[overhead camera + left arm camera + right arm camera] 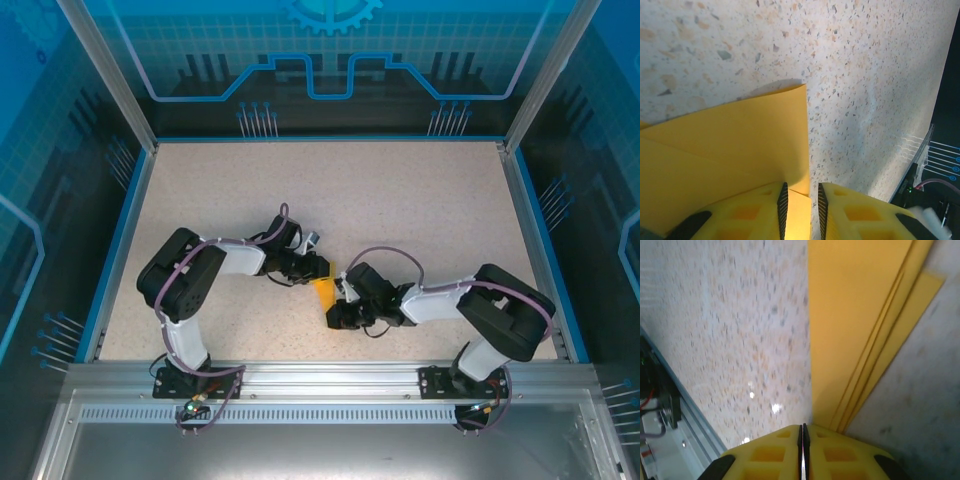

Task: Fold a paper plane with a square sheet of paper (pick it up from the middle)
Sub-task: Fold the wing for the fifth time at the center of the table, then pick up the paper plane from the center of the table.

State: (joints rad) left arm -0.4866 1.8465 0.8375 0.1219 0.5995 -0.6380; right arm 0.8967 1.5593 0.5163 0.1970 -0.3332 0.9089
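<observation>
My right gripper is shut at the pointed end of the paper, so I should open it and take the paper's middle [326,292] before I lift.
The square sheet of paper [323,291] is folded into a narrow orange-yellow strip and lies on the speckled table between both arms. In the left wrist view the paper [730,150] lies flat with a crease. My left gripper [800,192] sits over its right edge, jaws a small gap apart, a flap and bare table showing between them. From above, the left gripper [318,268] is at the strip's far end. My right gripper [803,427] is shut, tips at the near end of the layered paper [855,315], which runs under its right finger. Seen from the top, the right gripper [337,302] is at the strip's near end.
The table [400,200] has a blue rim and glass walls on three sides. An aluminium rail [330,375] with both arm bases runs along the near edge. That rail [670,430] shows close by at lower left in the right wrist view.
</observation>
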